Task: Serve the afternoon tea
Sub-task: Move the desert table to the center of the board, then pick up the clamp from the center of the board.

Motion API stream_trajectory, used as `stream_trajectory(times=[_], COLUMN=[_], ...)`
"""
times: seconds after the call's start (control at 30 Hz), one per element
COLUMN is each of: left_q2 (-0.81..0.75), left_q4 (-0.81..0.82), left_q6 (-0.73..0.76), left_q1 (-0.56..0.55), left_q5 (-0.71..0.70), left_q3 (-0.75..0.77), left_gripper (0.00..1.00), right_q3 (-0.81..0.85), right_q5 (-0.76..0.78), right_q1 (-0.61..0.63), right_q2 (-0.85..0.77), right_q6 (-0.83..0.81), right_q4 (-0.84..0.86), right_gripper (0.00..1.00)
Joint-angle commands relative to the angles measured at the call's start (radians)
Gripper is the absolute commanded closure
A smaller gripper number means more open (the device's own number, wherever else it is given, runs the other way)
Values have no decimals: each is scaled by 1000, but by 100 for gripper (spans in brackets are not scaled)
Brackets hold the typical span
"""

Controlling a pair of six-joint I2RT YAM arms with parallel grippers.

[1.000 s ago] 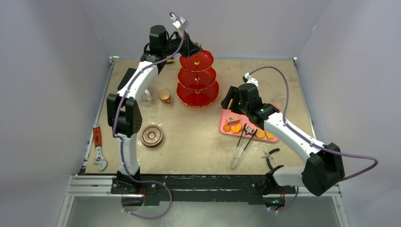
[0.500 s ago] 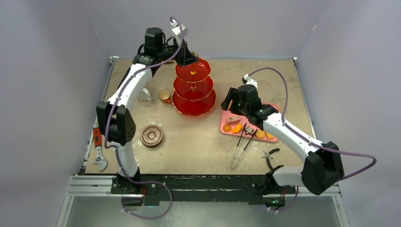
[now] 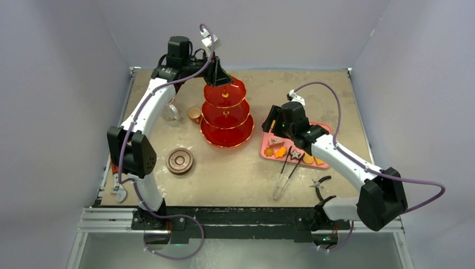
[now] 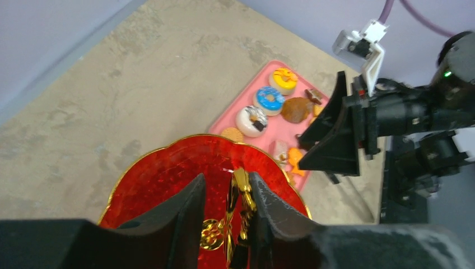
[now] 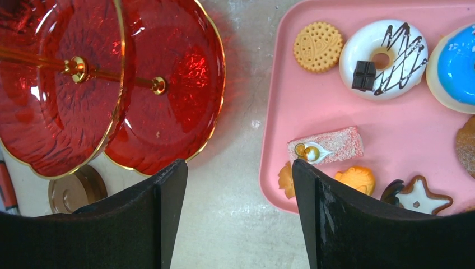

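Note:
The robot's right gripper needs to go to the black tongs next and close on the arm nearer the red stand (image 3: 285,166), just above its metal part.
The red three-tier stand (image 3: 227,115) with gold rims is at the table's back middle. My left gripper (image 3: 217,75) is above it, opening around its gold handle (image 4: 241,188); the top tier (image 4: 162,190) lies below the fingers. My right gripper (image 3: 273,120) is open and empty, hovering between the stand (image 5: 168,84) and the pink tray's left edge (image 5: 313,101). Pastries and biscuits (image 3: 280,151) lie on the tray, among them a biscuit (image 5: 318,46) and a white doughnut (image 5: 383,51). The copper cup (image 3: 194,114) stands left of the stand. The mug (image 3: 171,112) is partly hidden by my left arm. Brown saucers (image 3: 180,161) are stacked at the front left.
Black tongs (image 3: 287,171) lie in front of the pink tray (image 3: 266,144). Pliers (image 3: 320,186) lie at the front right. A red-handled wrench (image 3: 116,174) lies at the table's left edge.
My left gripper has carried the stand by its handle toward the near side and a little left. My right arm has barely moved.

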Motion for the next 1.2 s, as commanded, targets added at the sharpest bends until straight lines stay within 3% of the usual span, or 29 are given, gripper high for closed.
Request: stream_trajectory(times=[0.0, 0.1, 0.2, 0.5, 0.7, 0.87, 1.17], left_q2=[-67, -78, -94, -135, -155, -192, -274], left_q4=[-40, -70, -103, -190, -223, -334, -391], left_q6=[39, 57, 63, 23, -50, 33, 60], left_q1=[7, 8, 9, 60, 168, 202, 202], left_q5=[46, 36, 9, -98, -66, -128, -152], left_q3=[-24, -29, -21, 99, 214, 276, 175], left_gripper=[57, 26, 15, 7, 5, 4, 1], right_q3=[-18, -11, 4, -61, -150, -160, -263], right_q5=[28, 59, 123, 115, 120, 154, 178], right_q1=[-7, -6, -6, 13, 88, 122, 128], right_q2=[-12, -16, -11, -102, -124, -115, -62], right_q6=[15, 28, 45, 107, 221, 236, 242], right_q4=[-20, -75, -140, -291, -341, -363, -244], right_gripper=[26, 22, 20, 20, 19, 22, 32])
